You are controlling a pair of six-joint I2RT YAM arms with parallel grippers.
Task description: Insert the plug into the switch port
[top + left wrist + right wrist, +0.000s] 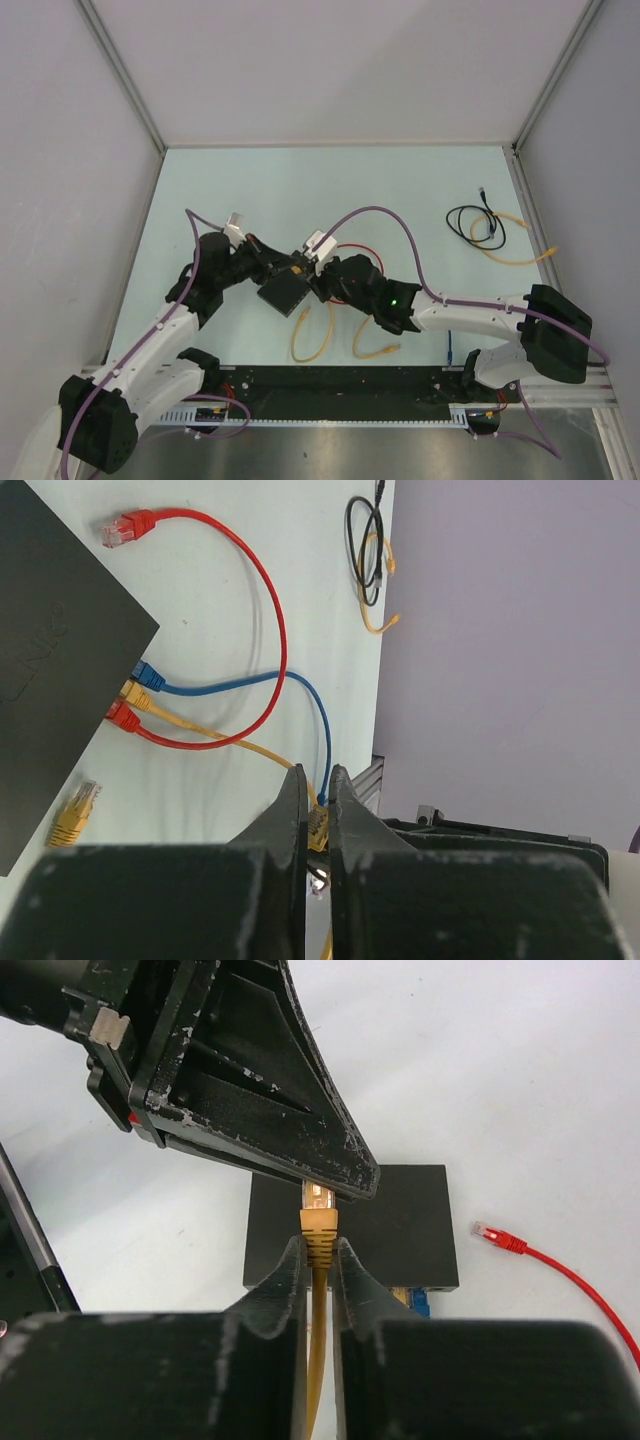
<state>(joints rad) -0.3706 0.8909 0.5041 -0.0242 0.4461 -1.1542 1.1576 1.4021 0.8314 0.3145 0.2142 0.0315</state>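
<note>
My left gripper covers the yellow plug's clear tip, so my right gripper needs to regrip the plug's boot [319,1230] before my left gripper frees the plug's tip and steadies the switch.
The switch [283,293] is a flat black box on the pale table between the two arms. Blue [148,676], yellow and red plugs sit in its ports. A yellow plug [319,1222] hangs above the switch [400,1230], held from both ends. My right gripper [319,1243] is shut on its ribbed boot, with the yellow cable trailing back between the jaws. My left gripper [317,772] is shut on the same plug [318,825]; its black fingers [300,1110] cover the clear tip in the right wrist view. In the top view the two grippers meet at the switch's far edge.
A red cable [270,600] loops from the switch to a loose red plug [497,1237]. A loose yellow plug [72,820] lies beside the switch. Yellow cable loops [320,335] lie near the front rail. Black and yellow cables [480,228] are coiled at the back right.
</note>
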